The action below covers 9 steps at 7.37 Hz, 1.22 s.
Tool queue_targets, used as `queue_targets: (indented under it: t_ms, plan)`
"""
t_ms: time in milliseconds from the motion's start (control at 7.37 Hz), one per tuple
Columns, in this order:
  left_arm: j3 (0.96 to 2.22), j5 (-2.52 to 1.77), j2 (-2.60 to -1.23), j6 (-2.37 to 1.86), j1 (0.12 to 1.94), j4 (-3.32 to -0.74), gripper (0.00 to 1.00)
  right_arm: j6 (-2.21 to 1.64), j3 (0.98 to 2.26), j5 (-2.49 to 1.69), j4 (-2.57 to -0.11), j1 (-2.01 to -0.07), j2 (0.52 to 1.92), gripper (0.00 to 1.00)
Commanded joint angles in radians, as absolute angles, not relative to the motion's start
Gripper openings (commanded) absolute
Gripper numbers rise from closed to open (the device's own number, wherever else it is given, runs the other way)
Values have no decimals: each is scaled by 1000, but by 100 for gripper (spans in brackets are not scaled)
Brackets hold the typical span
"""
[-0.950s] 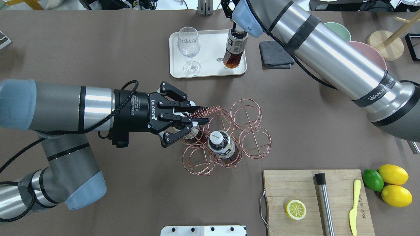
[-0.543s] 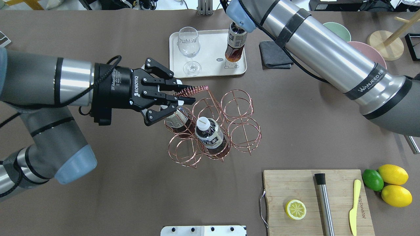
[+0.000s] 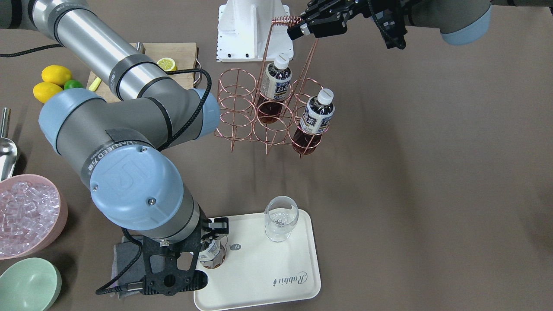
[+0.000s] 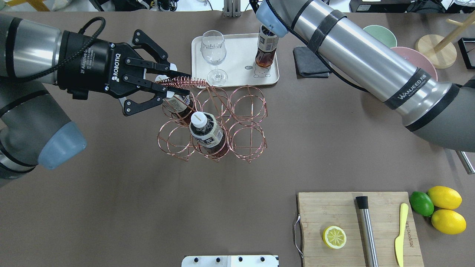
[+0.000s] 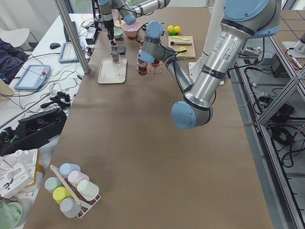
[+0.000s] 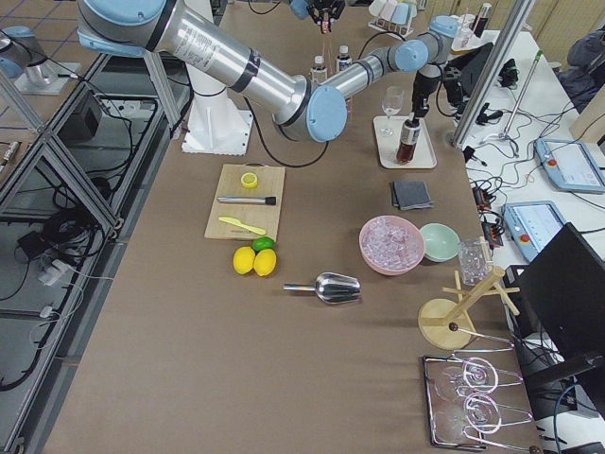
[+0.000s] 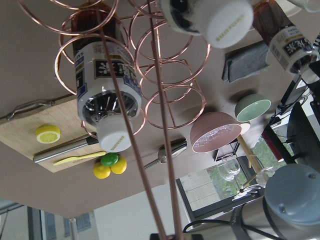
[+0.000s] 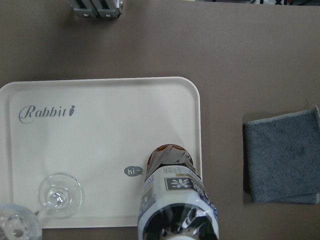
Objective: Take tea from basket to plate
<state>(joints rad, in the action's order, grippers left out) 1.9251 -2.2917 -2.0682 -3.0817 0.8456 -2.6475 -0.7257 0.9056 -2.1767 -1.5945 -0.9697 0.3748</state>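
The tea bottle will go down on the plate (image 3: 226,257) (image 8: 152,151) from my right gripper, right up against the small grey hi bubble.
My right gripper (image 3: 211,249) is shut on a tea bottle (image 4: 265,50), held upright with its base at the right side of the plate (image 4: 237,76), next to the bear drawing; I cannot tell if it touches. In the right wrist view the bottle (image 8: 176,197) is over the plate (image 8: 100,125). My left gripper (image 4: 166,82) is shut on the coiled handle of the copper wire basket (image 4: 246,111) and holds it lifted off the table. Two more tea bottles (image 4: 206,131) (image 4: 180,104) hang in its rings.
A wine glass (image 4: 213,52) stands on the plate's left half. A grey cloth (image 4: 311,63) lies right of the plate. A pink bowl of ice (image 3: 26,211) and a green bowl (image 3: 26,285) sit beyond it. The cutting board (image 4: 334,211) with a lemon half is at the near right.
My left gripper has carried the basket leftward and farther from the robot, toward the plate. The bottle in my right gripper has moved slightly, still upright over the plate.
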Motion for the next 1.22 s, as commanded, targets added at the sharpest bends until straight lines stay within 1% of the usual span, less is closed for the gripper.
queue_targets:
  t_ms: [0,271,679,814,950,1086]
  plan:
    - [1925,-2380,-2065,-2698,871,-2596,0,-736,842,-2158,-1562,-959,325,0]
    - [1925,-2465,-2065,-2551,946,-2498,0,-736,841,-2151,-1560,-950,325,0]
    - [1911,-2534,-2016,-2539,1054,-2476,0,-736,841,-2135,-1560,-940,324,0]
    - [1895,-2548,-1997,-2534,1084,-2474,0,-736,841,-2134,-1560,-937,324,0]
    - [1844,-2610,-1997,-2514,1148,-2474,0,-736,838,-2126,-1559,-936,324,0]
    - [1803,-2653,-1999,-2499,1207,-2473,0,-736,833,-2126,-1557,-934,325,24]
